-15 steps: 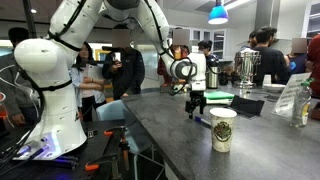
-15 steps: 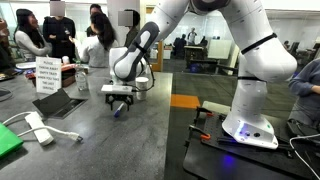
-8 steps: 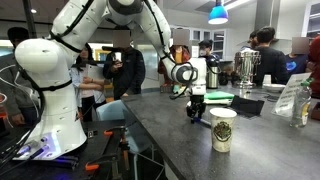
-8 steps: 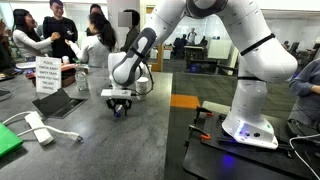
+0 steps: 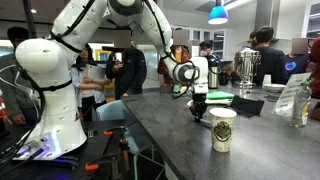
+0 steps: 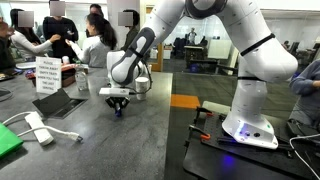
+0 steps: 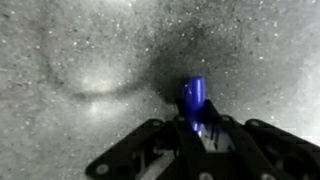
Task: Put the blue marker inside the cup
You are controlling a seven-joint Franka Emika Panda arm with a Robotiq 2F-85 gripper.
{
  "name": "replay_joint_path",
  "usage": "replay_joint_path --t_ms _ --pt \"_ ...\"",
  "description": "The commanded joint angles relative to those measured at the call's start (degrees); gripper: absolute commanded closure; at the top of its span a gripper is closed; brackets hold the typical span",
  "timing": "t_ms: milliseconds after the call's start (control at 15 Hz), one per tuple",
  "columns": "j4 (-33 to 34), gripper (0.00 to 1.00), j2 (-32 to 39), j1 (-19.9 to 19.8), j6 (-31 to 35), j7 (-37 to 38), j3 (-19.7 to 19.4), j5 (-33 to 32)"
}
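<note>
The robot's gripper will release the blue marker inside the white paper cup with the dark emblem [image 5: 220, 117], on the grey counter.
In the wrist view the blue marker [image 7: 193, 100] sticks out from between my black fingers, over the speckled grey counter. My gripper [image 7: 196, 128] is shut on the blue marker. In both exterior views the gripper [image 5: 197, 113] [image 6: 118, 108] points straight down with its tips at the counter surface; the blue marker can be made out there between the fingertips. The cup [image 5: 223, 129], white paper with a dark emblem and plain white rim, stands upright on the counter a short way from the gripper, nearer the camera. The cup shows behind the gripper in the exterior view with the laptop.
Steel coffee urns [image 5: 246, 66] and a green item [image 5: 218, 96] sit behind the gripper. A laptop [image 6: 60, 102], a printed sign [image 6: 46, 75], a white power adapter with cable [image 6: 38, 128] and a plastic bottle [image 6: 82, 83] lie on the counter. The robot base [image 6: 250, 120] stands at the counter's side. People stand behind.
The fingers have come together on the blue marker at the counter. The arm has hardly moved.
</note>
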Motion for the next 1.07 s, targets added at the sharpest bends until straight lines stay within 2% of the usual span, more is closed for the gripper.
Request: replay_joint_path --t_ms 0,200,267,400,533,733,1000 --pt "-0.6 0.94 -3.0 -1.8 -2.0 -3.9 2.1 2.5" --pt "-2.4 0.94 -8.8 -6.6 -2.8 -12.3 8.1 9.5" --pt "-2.7 0.94 -10.9 -8.9 -4.5 -16.4 10.8 13.4" --pt "-2.7 0.94 -15.0 -11.1 -10.9 -21.0 12.2 19.4" --pt "-2.8 0.94 -18.9 -13.0 -19.1 -24.3 11.7 24.5" --pt "-3.5 0.94 -23.4 -14.5 -28.6 -25.6 8.3 26.6" --pt "-4.9 0.94 -26.6 -16.7 -31.2 -25.7 4.3 27.3"
